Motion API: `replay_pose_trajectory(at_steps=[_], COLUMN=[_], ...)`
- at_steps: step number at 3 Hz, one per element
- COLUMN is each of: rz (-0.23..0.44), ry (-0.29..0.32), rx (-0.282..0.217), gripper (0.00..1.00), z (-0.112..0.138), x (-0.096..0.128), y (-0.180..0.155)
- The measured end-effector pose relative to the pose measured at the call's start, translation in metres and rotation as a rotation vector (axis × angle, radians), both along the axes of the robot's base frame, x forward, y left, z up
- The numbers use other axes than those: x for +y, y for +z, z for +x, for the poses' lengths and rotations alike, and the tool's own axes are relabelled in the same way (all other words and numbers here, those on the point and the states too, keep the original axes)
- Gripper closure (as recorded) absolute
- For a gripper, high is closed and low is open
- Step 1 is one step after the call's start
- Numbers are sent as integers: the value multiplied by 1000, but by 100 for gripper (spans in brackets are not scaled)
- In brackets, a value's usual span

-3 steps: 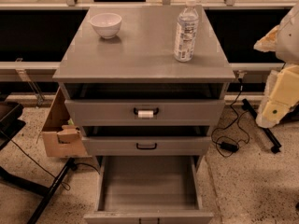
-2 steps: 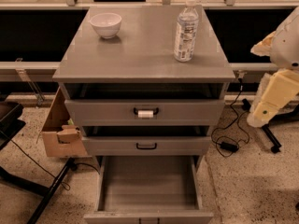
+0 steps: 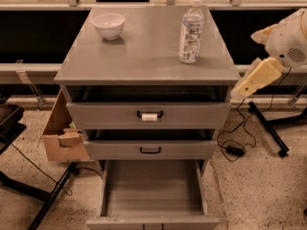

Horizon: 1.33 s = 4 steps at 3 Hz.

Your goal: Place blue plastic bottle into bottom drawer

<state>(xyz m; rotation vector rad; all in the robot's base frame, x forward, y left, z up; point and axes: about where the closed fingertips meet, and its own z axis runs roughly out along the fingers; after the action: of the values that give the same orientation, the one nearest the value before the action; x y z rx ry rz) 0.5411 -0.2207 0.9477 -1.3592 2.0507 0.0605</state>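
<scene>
The robot's gripper needs to next go to the middle of the plastic bottle (image 3: pixel 190 34), well below its white cap, and close there.
The plastic bottle (image 3: pixel 191 30) stands upright on the right side of the grey cabinet top (image 3: pixel 144 56). It is clear, with a white cap and a white-bluish label. The bottom drawer (image 3: pixel 152 191) is pulled out, and its flat grey floor is bare. My gripper (image 3: pixel 253 79) is at the right edge of the view, beside the cabinet's right corner. It hangs below and to the right of the bottle, apart from it, and holds nothing that I can see.
A white bowl (image 3: pixel 108 26) sits at the back left of the cabinet top. The middle drawer (image 3: pixel 150 149) and the top drawer (image 3: pixel 149 115) are slightly ajar. A cardboard box (image 3: pixel 61 133) leans at the cabinet's left. Cables and a black stand leg (image 3: pixel 268 131) lie on the floor at the right.
My gripper has moved left and a little up, closer to the cabinet's right corner. The bottle, bowl and drawers have not moved.
</scene>
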Motion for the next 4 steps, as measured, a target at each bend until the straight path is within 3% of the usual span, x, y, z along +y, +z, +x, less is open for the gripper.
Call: replay_pose_trajectory(at_steps=[1, 2, 3, 4], rz=[107, 212, 330, 336], ry=[-13, -6, 31, 31], rx=[-127, -204, -237, -241], gripper=[0, 0, 0, 0], z=[51, 88, 119, 121], x=[3, 10, 29, 30], y=[13, 18, 15, 14])
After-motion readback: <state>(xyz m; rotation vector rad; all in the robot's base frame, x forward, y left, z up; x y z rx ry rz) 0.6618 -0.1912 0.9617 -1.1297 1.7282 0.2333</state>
